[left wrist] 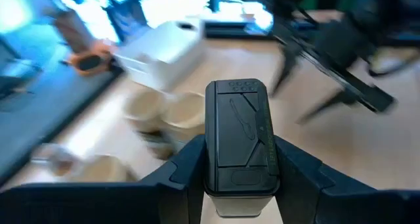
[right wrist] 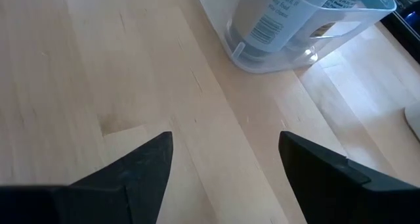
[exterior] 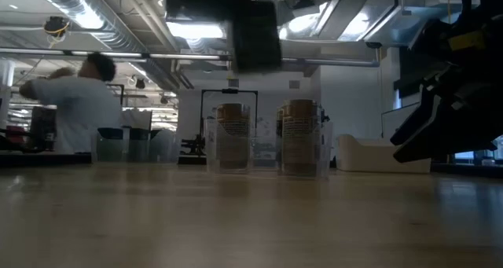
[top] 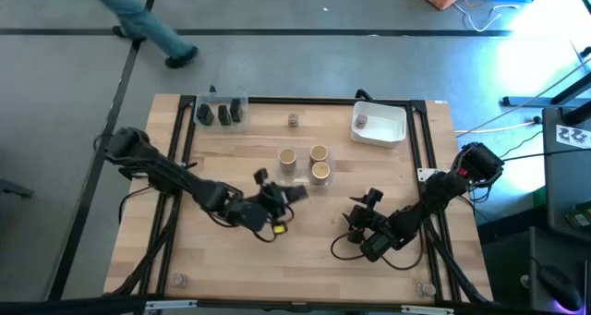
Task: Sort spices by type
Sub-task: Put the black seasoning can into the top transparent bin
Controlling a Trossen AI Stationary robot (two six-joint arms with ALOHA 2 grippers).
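Note:
Next, my left gripper sets the dark jar, now held near the table's middle, down next to the other dark jars in their clear tub (top: 237, 122).
My left gripper (top: 286, 197) is near the table's middle, shut on a dark blocky spice jar (left wrist: 237, 142), which shows high above the table in the low view (exterior: 255, 32). Three tan cylinders (top: 319, 154) stand in a clear tub (right wrist: 295, 33) just beyond it. More dark jars (top: 222, 113) sit in a clear tub at the far left. A tiny grey jar (top: 294, 120) stands on the table at the far edge. Another one (top: 361, 121) lies in the white tub (top: 392, 130). My right gripper (right wrist: 226, 165) is open above bare wood, right of centre (top: 365, 212). My left gripper pinches the dark jar between its two fingers (left wrist: 298, 168), one on each long side (left wrist: 209, 165). The fingers come from the table's left. The jar is lifted clear of the table, with its black lid face (left wrist: 239, 106) turned toward the wrist camera.
A person (exterior: 78, 103) walks past beyond the far edge of the table (top: 138, 24). A black frame rail (top: 305, 101) runs along the far edge of the table. Bare wood lies along the near side (top: 295, 260).

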